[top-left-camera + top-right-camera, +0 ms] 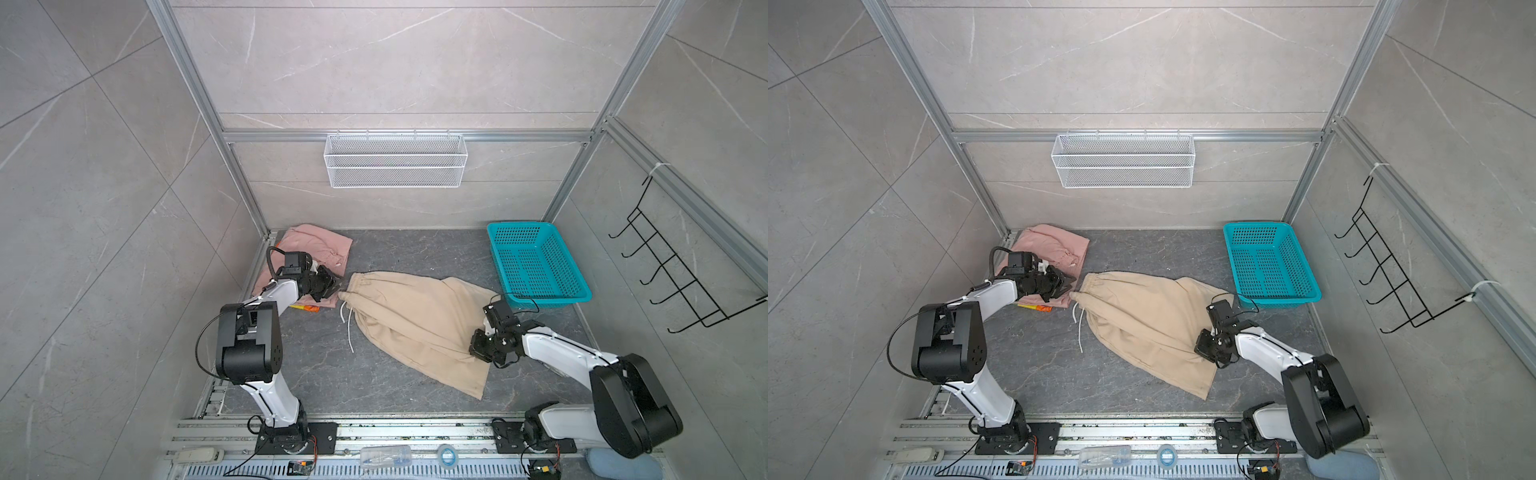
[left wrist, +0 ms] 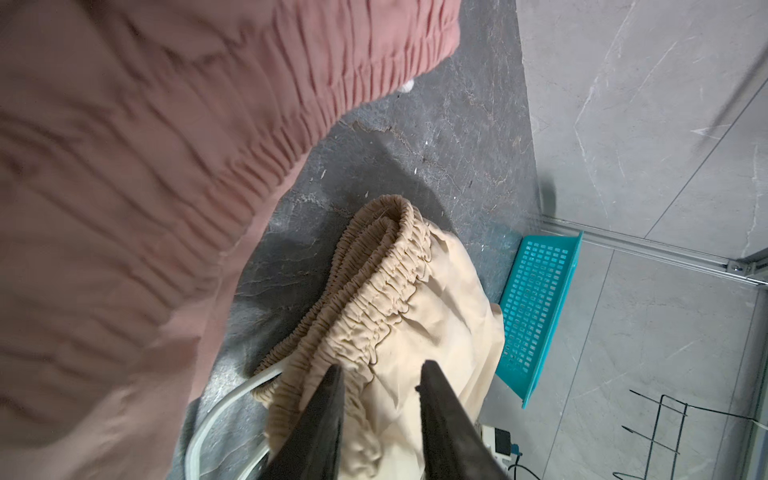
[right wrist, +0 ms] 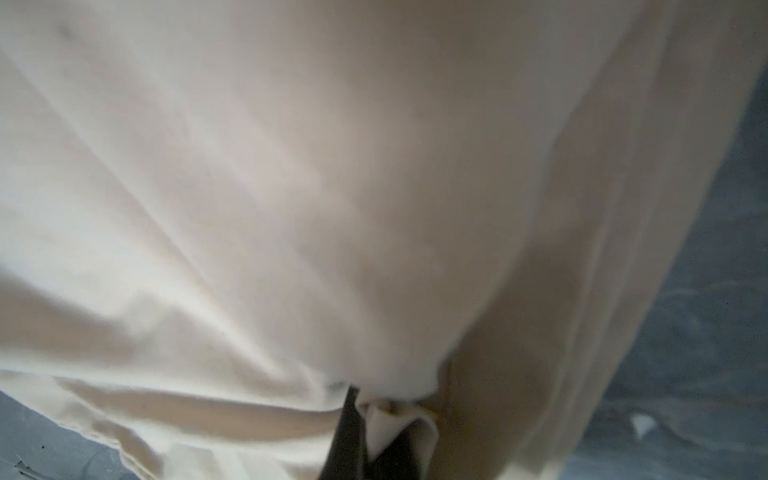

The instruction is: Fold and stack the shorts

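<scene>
I will release the beige shorts' front edge over their back leg (image 1: pixel 461 294) with my right gripper, near the teal basket.
The beige shorts (image 1: pixel 415 320) (image 1: pixel 1142 316) lie spread across the middle of the dark floor, gathered waistband to the left, white drawstring (image 1: pixel 348 328) trailing off it. My left gripper (image 1: pixel 334 286) (image 2: pixel 382 365) is open at the waistband (image 2: pixel 374 291), its fingers apart over the cloth. My right gripper (image 1: pixel 478 345) (image 3: pixel 382 415) is shut on the beige shorts at their right leg edge. The pink shorts (image 1: pixel 316 245) (image 2: pixel 145 166) lie folded at the back left, partly under my left arm. A sliver of orange and yellow fabric (image 1: pixel 305 308) shows under them.
A teal perforated basket (image 1: pixel 519 226) (image 1: pixel 1254 225) stands at the back right, close behind my right gripper. A white wire basket (image 1: pixel 395 160) hangs on the back wall and a black hook rack (image 1: pixel 673 270) on the right wall. The arm bases sit on a metal rail (image 1: pixel 415 432) in front.
</scene>
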Controlling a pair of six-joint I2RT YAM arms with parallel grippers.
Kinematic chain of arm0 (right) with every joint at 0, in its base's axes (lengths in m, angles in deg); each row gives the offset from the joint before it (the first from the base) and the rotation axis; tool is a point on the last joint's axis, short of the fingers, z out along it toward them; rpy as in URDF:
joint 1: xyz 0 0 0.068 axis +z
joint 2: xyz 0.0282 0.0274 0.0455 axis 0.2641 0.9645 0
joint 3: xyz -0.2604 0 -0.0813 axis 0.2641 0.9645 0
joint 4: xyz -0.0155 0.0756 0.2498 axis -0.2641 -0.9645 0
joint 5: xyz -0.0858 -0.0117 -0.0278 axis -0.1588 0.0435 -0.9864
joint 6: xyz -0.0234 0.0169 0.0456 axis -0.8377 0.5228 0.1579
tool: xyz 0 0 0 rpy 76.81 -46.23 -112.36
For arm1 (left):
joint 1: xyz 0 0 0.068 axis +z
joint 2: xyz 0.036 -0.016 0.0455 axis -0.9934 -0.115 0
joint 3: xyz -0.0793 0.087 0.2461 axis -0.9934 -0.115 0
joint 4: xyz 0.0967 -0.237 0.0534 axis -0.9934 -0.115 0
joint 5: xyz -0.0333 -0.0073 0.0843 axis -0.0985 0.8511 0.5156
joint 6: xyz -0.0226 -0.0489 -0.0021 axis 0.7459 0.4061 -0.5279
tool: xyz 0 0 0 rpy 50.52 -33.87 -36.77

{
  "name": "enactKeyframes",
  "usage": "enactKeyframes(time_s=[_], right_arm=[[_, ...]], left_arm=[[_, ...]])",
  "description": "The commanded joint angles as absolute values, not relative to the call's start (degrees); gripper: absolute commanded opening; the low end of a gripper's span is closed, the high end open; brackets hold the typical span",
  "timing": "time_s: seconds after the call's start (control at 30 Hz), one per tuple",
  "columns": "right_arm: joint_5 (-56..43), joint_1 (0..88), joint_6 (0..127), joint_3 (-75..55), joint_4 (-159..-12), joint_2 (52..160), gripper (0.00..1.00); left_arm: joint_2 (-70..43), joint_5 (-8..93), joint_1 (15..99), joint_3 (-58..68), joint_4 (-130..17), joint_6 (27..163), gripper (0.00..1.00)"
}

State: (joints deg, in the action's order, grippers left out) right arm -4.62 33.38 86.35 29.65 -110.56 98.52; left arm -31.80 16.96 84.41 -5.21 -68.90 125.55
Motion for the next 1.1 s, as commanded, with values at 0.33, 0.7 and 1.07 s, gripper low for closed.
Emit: enactKeyframes(time_s=[0.33,0.7,1.07], right_arm=[[-14.2,29.5,78.1,0.6,-113.9,121.5,0.00],[-12.9,30.0,74.6,-13.0,-127.1,110.2,0.00],[-13.0,32.4,78.5,17.4,-123.6,94.7,0.00]], left_arm=[[-25.0,12.2,81.6,-1.2,-68.2,132.8,0.50],[-33.2,12.8,76.5,-6.7,-58.3,136.7,0.71],[-33.7,15.1,79.2,-12.4,-61.9,132.8,0.71]])
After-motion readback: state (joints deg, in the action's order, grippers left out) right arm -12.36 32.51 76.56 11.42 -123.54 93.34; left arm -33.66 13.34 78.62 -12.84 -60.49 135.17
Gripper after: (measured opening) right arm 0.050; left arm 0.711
